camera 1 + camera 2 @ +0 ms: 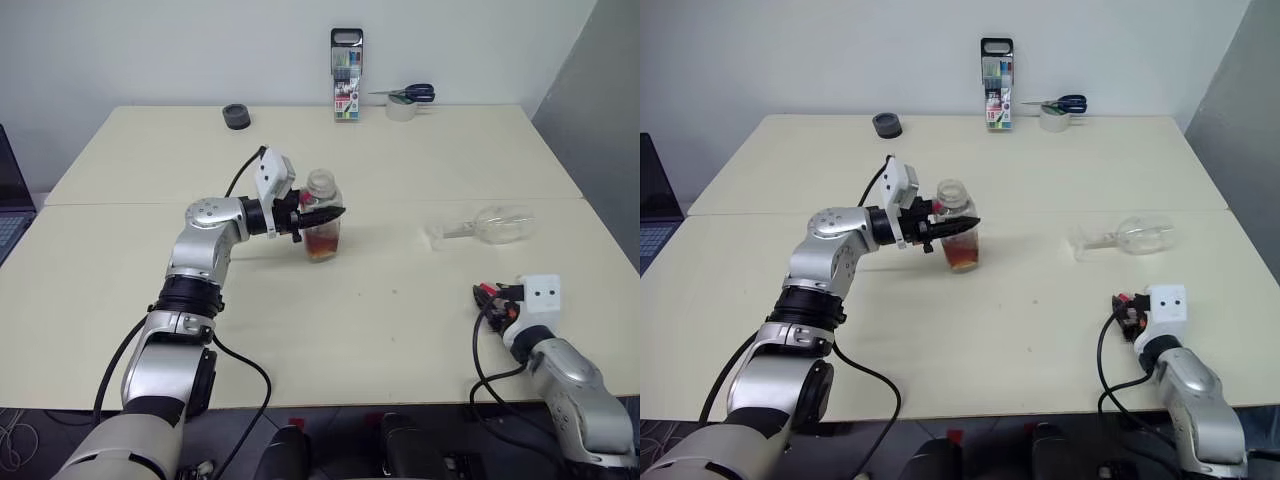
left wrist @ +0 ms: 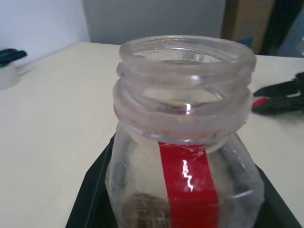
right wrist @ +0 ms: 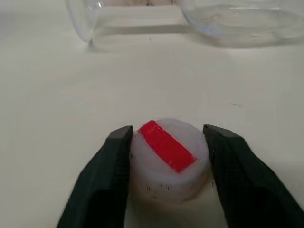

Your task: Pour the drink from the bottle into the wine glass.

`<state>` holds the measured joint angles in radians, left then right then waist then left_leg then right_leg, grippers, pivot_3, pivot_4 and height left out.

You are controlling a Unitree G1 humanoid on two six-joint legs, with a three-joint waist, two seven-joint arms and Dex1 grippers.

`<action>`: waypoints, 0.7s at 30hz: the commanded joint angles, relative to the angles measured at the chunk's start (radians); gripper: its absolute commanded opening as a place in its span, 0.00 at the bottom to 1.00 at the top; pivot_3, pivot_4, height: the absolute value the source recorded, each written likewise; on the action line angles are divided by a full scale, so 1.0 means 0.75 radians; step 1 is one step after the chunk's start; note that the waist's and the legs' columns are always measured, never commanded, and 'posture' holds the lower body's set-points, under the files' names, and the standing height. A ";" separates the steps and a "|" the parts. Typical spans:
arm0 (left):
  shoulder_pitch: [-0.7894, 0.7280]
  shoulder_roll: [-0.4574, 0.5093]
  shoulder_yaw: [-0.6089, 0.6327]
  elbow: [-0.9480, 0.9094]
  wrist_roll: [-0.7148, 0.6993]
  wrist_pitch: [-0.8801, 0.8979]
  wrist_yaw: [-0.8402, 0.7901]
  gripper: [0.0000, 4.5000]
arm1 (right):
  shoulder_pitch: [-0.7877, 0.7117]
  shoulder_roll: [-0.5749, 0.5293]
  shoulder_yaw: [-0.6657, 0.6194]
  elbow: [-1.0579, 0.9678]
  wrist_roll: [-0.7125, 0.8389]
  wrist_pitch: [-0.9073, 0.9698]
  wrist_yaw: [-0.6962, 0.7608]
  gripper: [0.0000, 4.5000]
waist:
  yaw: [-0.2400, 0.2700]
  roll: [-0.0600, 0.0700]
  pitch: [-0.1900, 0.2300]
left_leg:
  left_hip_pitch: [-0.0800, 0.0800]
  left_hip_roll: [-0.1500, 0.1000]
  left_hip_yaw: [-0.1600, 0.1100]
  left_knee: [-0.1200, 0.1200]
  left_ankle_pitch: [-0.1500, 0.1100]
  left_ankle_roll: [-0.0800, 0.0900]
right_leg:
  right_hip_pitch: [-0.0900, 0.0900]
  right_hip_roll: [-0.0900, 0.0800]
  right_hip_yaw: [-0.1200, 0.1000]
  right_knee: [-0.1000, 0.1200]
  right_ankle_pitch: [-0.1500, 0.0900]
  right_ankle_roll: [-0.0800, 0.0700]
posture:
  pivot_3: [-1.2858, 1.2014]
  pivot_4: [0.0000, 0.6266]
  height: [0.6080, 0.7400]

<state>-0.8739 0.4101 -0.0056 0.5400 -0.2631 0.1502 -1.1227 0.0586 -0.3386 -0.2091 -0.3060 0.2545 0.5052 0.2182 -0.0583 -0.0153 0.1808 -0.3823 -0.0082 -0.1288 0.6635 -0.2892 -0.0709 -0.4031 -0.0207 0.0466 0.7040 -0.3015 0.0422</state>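
The robot's left gripper will release the bottle, which it now holds just above mid-table, on the table [image 1: 202, 239] just in front of the seam, over toward the laptop.
The bottle [image 1: 322, 222], clear with a red label strip and no cap on its wide neck, is held just above mid-table. A little amber drink [image 1: 322, 244] sits in its bottom. My left gripper [image 1: 326, 213] is shut on the bottle's body from the left; the open neck [image 2: 183, 71] looms close in the left wrist view. The wine glass [image 1: 495, 225] lies on its side at the right, its foot pointing left. Near the front right edge, my right gripper [image 3: 168, 130] is low over the table, open, its fingers close on either side of a white cap with red tape [image 3: 168, 156] resting on the table.
A tall marker-pen case [image 1: 346, 75] stands at the back edge, with a tape roll [image 1: 402, 110] and scissors [image 1: 415, 93] beside it. A small dark round object [image 1: 237, 116] sits at the back left. A laptop's edge [image 1: 8, 205] shows at far left.
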 commanded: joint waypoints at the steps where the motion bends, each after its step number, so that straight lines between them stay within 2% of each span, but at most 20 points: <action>1: -0.006 0.050 0.057 -0.048 -0.015 -0.003 0.042 0.38 | 0.018 -0.014 0.006 0.035 0.016 0.032 0.045 0.84 | -0.001 0.000 0.000 | 0.000 0.000 0.000 0.000 0.000 0.000 | 0.000 0.000 0.000 0.000 0.000 0.000 | 0.52 0.24 1.00; 3: 0.005 0.069 0.067 -0.051 -0.009 -0.004 0.073 0.38 | 0.028 -0.035 -0.015 0.038 0.030 0.057 0.061 1.00 | -0.001 0.000 0.000 | 0.000 0.001 0.000 0.000 0.000 0.000 | 0.000 0.001 0.000 0.000 0.000 0.000 | 0.52 0.24 1.00; 9: 0.016 0.124 0.113 -0.005 0.039 -0.027 0.261 0.38 | 0.075 -0.225 -0.026 -0.105 -0.013 -0.002 0.189 1.00 | 0.006 0.000 0.000 | -0.001 0.000 -0.002 0.000 0.000 0.000 | 0.000 0.000 -0.001 -0.001 0.000 0.000 | 0.52 0.24 1.00; 11: 0.021 0.151 0.142 0.026 0.065 -0.027 0.365 0.38 | 0.050 -0.290 -0.009 -0.252 0.091 0.016 0.308 1.00 | 0.006 0.000 0.000 | -0.002 -0.001 -0.001 0.000 0.000 0.000 | 0.000 -0.001 -0.001 -0.001 0.000 0.000 | 0.52 0.24 1.00; 13: 0.026 0.183 0.181 0.066 0.095 -0.022 0.492 0.38 | -0.034 -0.349 0.055 -0.390 0.217 0.097 0.422 1.00 | -0.005 0.000 0.000 | -0.001 -0.001 -0.001 0.000 0.000 0.000 | 0.000 -0.001 -0.001 -0.001 0.000 0.000 | 0.52 0.24 1.00; 15: 0.025 0.207 0.223 0.101 0.103 -0.004 0.595 0.38 | -0.185 -0.372 0.175 -0.432 0.252 0.169 0.477 1.00 | -0.020 0.000 0.000 | 0.000 0.001 -0.001 0.000 0.000 0.000 | 0.000 0.001 -0.001 0.000 0.000 0.000 | 0.52 0.24 1.00; 21: 0.070 0.244 0.301 0.095 0.096 0.032 0.765 0.38 | -0.573 -0.227 0.464 -0.280 0.189 0.230 0.457 1.00 | -0.022 -0.002 0.000 | -0.002 0.001 -0.006 0.001 0.001 -0.001 | -0.001 0.000 -0.005 0.001 0.000 0.000 | 0.52 0.24 1.00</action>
<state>-0.8156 0.5715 0.1796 0.6410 -0.1838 0.1752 -0.5832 -0.3435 -0.5235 0.1104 -0.5306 0.4107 0.6750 0.5669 -0.0748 -0.0165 0.1809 -0.3841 -0.0082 -0.1331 0.6639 -0.2879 -0.0730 -0.4039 -0.0217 0.0427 0.7040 -0.3014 0.0420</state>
